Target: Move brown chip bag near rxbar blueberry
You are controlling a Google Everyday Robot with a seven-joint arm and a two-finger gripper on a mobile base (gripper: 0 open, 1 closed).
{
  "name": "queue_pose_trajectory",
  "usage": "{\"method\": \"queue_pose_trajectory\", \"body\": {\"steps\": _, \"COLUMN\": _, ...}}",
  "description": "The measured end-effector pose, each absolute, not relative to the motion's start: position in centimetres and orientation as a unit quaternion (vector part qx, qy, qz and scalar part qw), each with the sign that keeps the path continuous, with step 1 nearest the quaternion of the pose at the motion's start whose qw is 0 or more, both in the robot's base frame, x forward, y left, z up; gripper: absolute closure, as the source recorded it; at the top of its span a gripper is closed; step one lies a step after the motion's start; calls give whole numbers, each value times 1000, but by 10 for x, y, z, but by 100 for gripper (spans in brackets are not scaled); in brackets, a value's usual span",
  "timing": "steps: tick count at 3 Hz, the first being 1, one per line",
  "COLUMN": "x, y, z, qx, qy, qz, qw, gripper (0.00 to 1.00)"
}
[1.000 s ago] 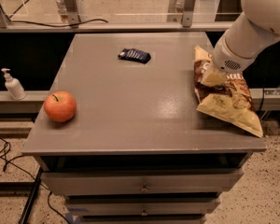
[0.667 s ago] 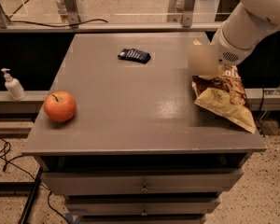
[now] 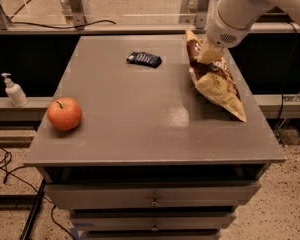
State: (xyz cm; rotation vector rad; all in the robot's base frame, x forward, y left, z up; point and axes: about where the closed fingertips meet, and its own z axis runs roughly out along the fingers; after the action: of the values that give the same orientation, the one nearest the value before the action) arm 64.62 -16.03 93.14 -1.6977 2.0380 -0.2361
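Note:
I am going to set the brown chip bag down on the table (image 3: 172,57), up against the end of the rxbar blueberry that faces my gripper.
The brown chip bag (image 3: 219,85) is at the right side of the grey table (image 3: 140,129), its upper end raised and its lower corner near the right edge. My gripper (image 3: 209,54) comes in from the upper right on the white arm (image 3: 235,14) and is shut on the bag's upper part. The rxbar blueberry (image 3: 144,59), a small dark navy bar, lies flat at the back middle of the table, a short way left of the bag and gripper.
A red apple (image 3: 64,113) sits near the table's front left edge. A white pump bottle (image 3: 13,90) stands on a ledge left of the table. Drawers (image 3: 152,201) are below the table top. Metal posts and a rail run behind.
The gripper has moved toward the back of the table with the chip bag, and the bag's upper end has risen and shifted back and left, closer to the bar.

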Motion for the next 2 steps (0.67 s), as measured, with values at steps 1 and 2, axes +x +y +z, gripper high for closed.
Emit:
{"method": "queue_pose_trajectory", "body": {"steps": 1, "x": 686, "y": -144, "z": 935, "qx": -633, "qy": 729, "qz": -94, "qw": 243, "gripper": 100}}
{"method": "queue_pose_trajectory", "body": {"steps": 2, "x": 721, "y": -123, "z": 938, "qx": -643, "qy": 716, "qz": -91, "qw": 255, "gripper": 100}}
